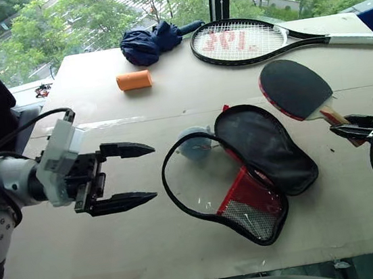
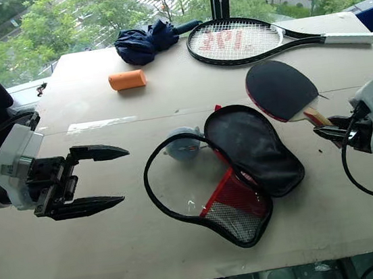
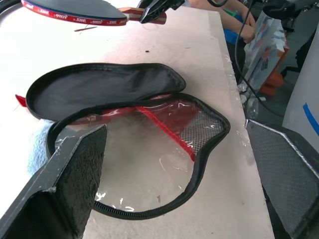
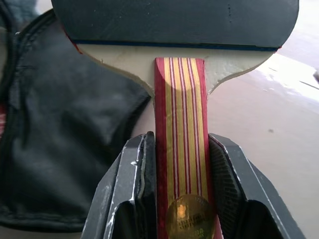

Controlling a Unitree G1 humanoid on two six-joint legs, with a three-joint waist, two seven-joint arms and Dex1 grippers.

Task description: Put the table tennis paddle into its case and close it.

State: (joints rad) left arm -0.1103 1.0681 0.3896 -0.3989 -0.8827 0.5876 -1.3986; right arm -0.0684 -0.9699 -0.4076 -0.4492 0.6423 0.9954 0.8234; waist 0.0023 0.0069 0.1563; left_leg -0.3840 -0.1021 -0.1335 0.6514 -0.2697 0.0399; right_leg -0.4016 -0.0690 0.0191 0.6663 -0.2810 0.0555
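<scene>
The robot's right gripper should set the paddle, now slightly above the table, down inside the solid black half of the open case (image 1: 260, 138) (image 4: 82, 84).
The table tennis paddle (image 1: 294, 87), black face and red edge, hangs slightly above the table, just right of the case. My right gripper (image 1: 348, 126) is shut on its striped wood-and-red handle (image 4: 182, 149), one finger on each side. In the middle of the table the black case (image 1: 262, 144) lies unzipped. Its lid is folded back to the left, showing the clear and red mesh inside (image 1: 248, 200). A grey-blue ball charm (image 1: 193, 142) rests at its far left side. Left of the case, my left gripper (image 1: 131, 175) stands open and holds nothing.
At the back lie a large strung tennis racket (image 1: 249, 40), a folded navy umbrella (image 1: 151, 42) and an orange cylinder (image 1: 134, 80). The table's front edge runs just below the case. A person's arm and a bag (image 3: 259, 45) show beyond the table's right end.
</scene>
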